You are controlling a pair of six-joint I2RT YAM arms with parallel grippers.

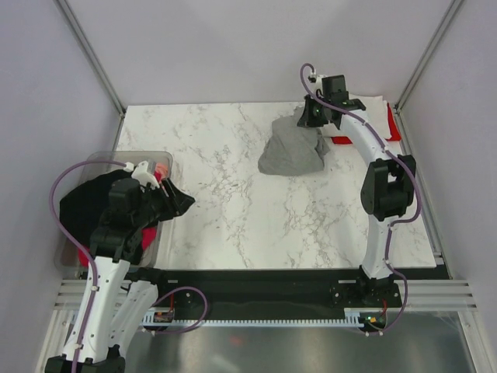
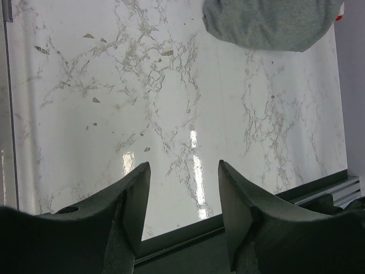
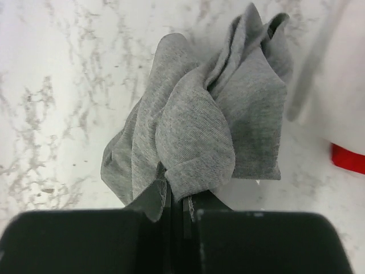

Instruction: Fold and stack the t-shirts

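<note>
My right gripper needs to let go of the grey t-shirt on top of the white folded shirt (image 1: 348,116) at the back corner.
A heather grey t-shirt (image 1: 291,151) hangs bunched from my right gripper (image 1: 312,116) near the back middle of the marble table, its lower part resting on the top. In the right wrist view the gripper (image 3: 178,201) is shut on a fold of this grey t-shirt (image 3: 197,123). My left gripper (image 1: 172,200) is open and empty by the tub at the left; its fingers (image 2: 136,191) stand wide apart over bare marble near the front edge. The grey t-shirt (image 2: 274,23) shows at the top of that view. A black t-shirt (image 1: 81,206) lies in the tub.
A clear plastic tub (image 1: 116,158) at the left edge holds the black shirt and some red cloth (image 1: 147,235). A white folded shirt (image 1: 373,107) on a red one (image 1: 394,124) lies at the back right corner, also in the right wrist view (image 3: 336,85). Walls enclose the table.
</note>
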